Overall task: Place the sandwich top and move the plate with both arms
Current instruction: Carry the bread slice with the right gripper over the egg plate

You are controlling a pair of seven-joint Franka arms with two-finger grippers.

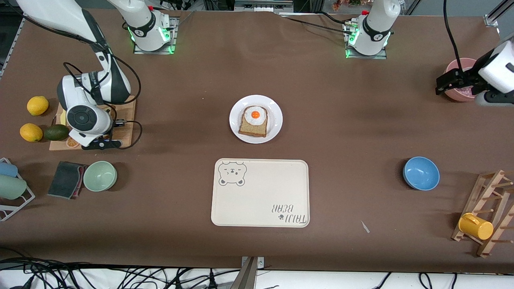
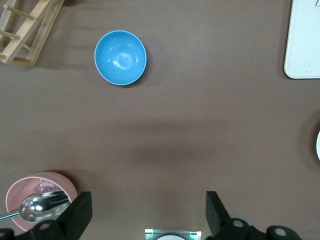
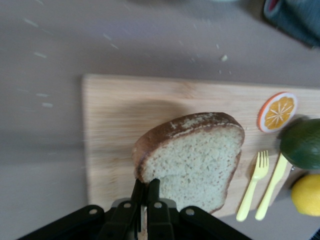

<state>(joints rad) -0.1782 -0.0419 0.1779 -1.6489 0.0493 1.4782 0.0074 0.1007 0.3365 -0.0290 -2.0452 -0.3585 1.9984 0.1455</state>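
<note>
The sandwich top, still held just above the wooden cutting board, will be let go by my right gripper over the egg on the bread slice [image 1: 251,114] on the white plate.
The sandwich top [image 3: 200,160], a plain speckled slice with a dark crust, is pinched at one edge by my right gripper [image 3: 146,185]. It is held just above a wooden cutting board [image 3: 125,110], casting a shadow on it. In the front view the right gripper [image 1: 100,143] is over that board [image 1: 124,120] at the right arm's end, and the wrist hides the slice. The white plate [image 1: 276,116] sits mid-table with an egg-topped bread slice [image 1: 253,127] on it. My left gripper [image 1: 445,86] is open and empty beside a pink bowl [image 1: 461,66], as the left wrist view [image 2: 148,210] also shows.
A cream bear-print tray [image 1: 261,196] lies nearer the camera than the plate. A blue bowl [image 1: 421,173] and a wooden rack with a yellow mug [image 1: 476,226] are toward the left arm's end. Lemons [image 1: 37,105], an avocado [image 1: 56,132], a green bowl [image 1: 100,176] and a dark cloth [image 1: 66,179] surround the board.
</note>
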